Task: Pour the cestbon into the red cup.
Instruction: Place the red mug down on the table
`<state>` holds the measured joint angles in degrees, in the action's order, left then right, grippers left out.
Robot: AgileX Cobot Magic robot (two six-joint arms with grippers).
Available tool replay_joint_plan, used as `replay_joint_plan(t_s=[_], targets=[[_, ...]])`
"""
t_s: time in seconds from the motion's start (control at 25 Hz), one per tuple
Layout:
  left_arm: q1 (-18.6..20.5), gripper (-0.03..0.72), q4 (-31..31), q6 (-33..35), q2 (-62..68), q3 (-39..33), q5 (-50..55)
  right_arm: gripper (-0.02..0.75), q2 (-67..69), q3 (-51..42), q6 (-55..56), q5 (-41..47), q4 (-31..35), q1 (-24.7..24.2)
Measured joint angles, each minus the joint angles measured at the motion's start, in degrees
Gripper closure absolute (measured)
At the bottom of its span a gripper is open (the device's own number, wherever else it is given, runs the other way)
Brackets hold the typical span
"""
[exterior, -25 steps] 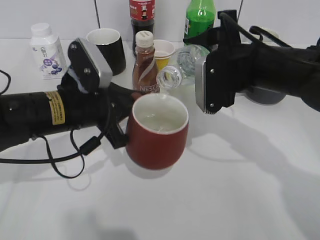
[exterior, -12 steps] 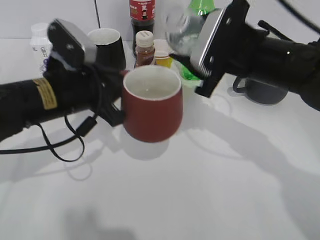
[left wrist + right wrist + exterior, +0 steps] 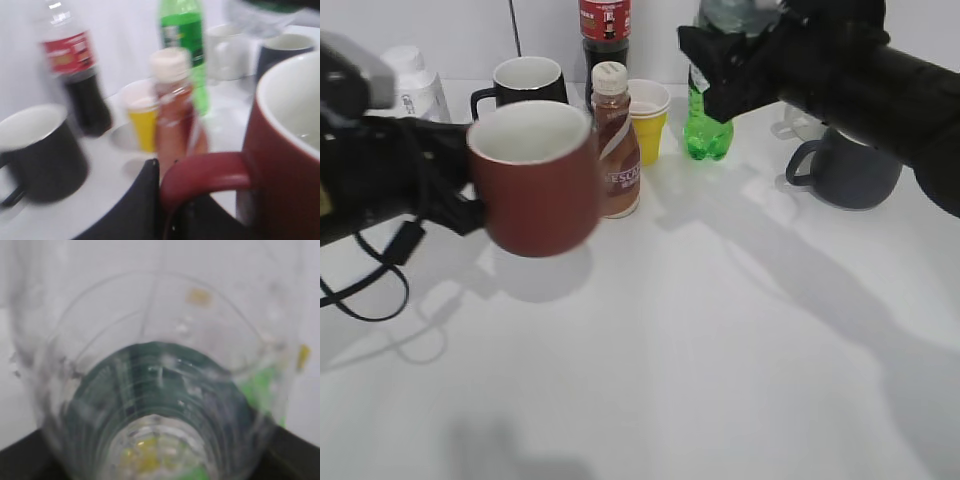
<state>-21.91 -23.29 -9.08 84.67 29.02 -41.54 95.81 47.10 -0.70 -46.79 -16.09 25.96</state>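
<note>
Next, I release the red cup with my left gripper on the table [image 3: 514, 204] just in front of the black mug.
The red cup [image 3: 535, 185], white inside, hangs upright above the table at the left. My left gripper [image 3: 468, 205] is shut on its loop handle [image 3: 205, 172]; a dark finger [image 3: 145, 205] presses the handle's left side. No water shows inside the cup [image 3: 300, 125]. My right gripper [image 3: 735, 65] is high at the back right, shut on the cestbon [image 3: 735, 12], whose top is cut off by the frame edge. In the right wrist view the clear ribbed cestbon [image 3: 155, 385] fills the picture, with its dark green label and the gripper [image 3: 155, 465] around it.
At the back stand a white bottle [image 3: 415, 75], black mug [image 3: 525, 85], cola bottle [image 3: 605, 30], brown Nescafe bottle [image 3: 615, 140], yellow paper cup [image 3: 648, 120] and green soda bottle [image 3: 705, 130]. A grey mug [image 3: 850, 170] stands at the right.
The right arm has swung the cestbon from tilted over the cup up and back. The left arm has carried the red cup to the left, away from the bottle.
</note>
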Motion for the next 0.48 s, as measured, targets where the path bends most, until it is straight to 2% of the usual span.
replay_joint_plan(t_s=[0.24,0.36,0.48], targets=[[3.12,0.647,7.77,0.35,-0.6,-1.81,0.79,0.259,0.0,0.0,2.54,10.78,5.88,0.0],[3.67,0.647,11.4,4.26,-0.54,-1.86,0.98,0.259,0.36,0.0,2.63,11.88,7.18,0.0],[3.71,0.647,18.8,10.8,0.89,-1.86,-1.09,0.259,2.79,0.0,2.63,10.92,7.51,-0.05]])
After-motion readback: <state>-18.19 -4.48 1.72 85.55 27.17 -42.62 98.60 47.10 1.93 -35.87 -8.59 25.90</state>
